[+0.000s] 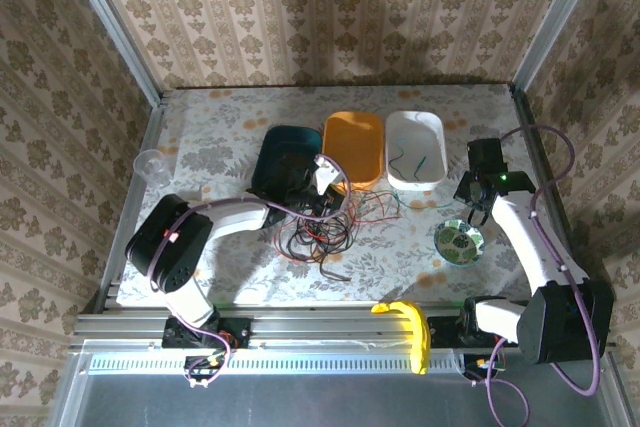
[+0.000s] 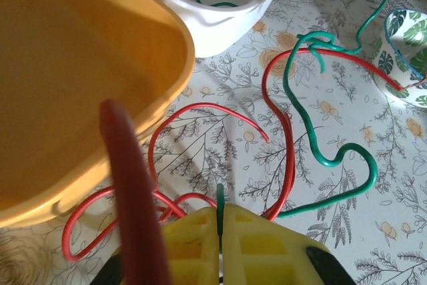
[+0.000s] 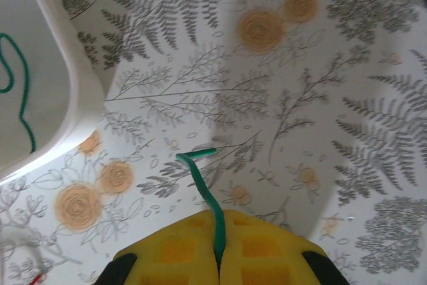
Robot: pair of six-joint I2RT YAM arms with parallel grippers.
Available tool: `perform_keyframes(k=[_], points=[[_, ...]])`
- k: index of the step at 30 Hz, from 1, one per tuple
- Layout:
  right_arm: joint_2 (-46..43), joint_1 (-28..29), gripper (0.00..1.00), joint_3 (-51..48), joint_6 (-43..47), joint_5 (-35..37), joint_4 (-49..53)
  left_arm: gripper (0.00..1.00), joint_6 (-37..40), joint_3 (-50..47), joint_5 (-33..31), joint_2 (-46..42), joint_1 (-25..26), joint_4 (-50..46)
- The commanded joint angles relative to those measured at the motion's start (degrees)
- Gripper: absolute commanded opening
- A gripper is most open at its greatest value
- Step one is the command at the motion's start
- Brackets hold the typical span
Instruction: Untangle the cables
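I need to release my right gripper's green cable inside the white tray (image 1: 428,151), beside the green cable already there.
The cables lie in a tangle (image 1: 318,232) of black, red and green wires at the table's middle. My left gripper (image 1: 325,179) hovers beside the orange tray (image 1: 353,147), its yellow fingers (image 2: 253,245) shut on the end of a green cable (image 2: 219,197). Red cables (image 2: 283,131) and a longer green cable (image 2: 333,159) loop over the cloth ahead of it. My right gripper (image 1: 478,202) is right of the white tray (image 1: 415,147) and is shut on a green cable (image 3: 203,188), whose bent tip sticks out in front.
Another green cable (image 3: 20,91) lies inside the white tray (image 3: 67,98). A dark teal tray (image 1: 285,157) stands left of the orange one. A leaf-patterned bowl (image 1: 458,239) sits under the right arm, and a clear cup (image 1: 150,162) at far left.
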State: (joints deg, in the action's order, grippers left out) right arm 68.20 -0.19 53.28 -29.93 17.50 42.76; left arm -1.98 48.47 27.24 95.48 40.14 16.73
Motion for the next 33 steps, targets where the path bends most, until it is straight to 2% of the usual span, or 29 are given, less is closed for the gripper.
perform_keyframes(k=[1,7,11,18,24,29,33], points=[[-1.88,-0.60,0.00,1.68,1.45,8.58,3.03,0.00,0.14,-1.61,-1.30,-2.57,-1.46,-1.95],[-2.35,-3.08,0.00,3.10,2.33,10.71,3.20,0.00,0.35,-3.18,-2.07,-3.69,-1.82,-2.78],[-3.13,-4.90,0.00,3.76,3.06,9.62,2.50,0.00,0.95,-3.56,-2.04,-3.72,-1.90,-3.22],[-7.08,-3.65,0.00,2.55,2.88,-5.57,-6.43,0.00,1.65,-2.19,-0.92,-2.63,-0.45,-3.78],[-6.90,-2.93,0.00,9.08,0.51,-8.45,-9.19,0.00,2.59,-1.62,-2.22,-2.82,1.32,-4.18],[-0.19,-0.22,0.00,13.43,0.90,-7.24,-14.82,0.00,2.31,-1.37,-3.43,-3.33,2.18,-3.31],[10.83,4.76,0.00,22.01,7.48,-0.75,-12.40,0.00,2.04,-0.58,-3.84,-3.46,2.64,-3.22]])
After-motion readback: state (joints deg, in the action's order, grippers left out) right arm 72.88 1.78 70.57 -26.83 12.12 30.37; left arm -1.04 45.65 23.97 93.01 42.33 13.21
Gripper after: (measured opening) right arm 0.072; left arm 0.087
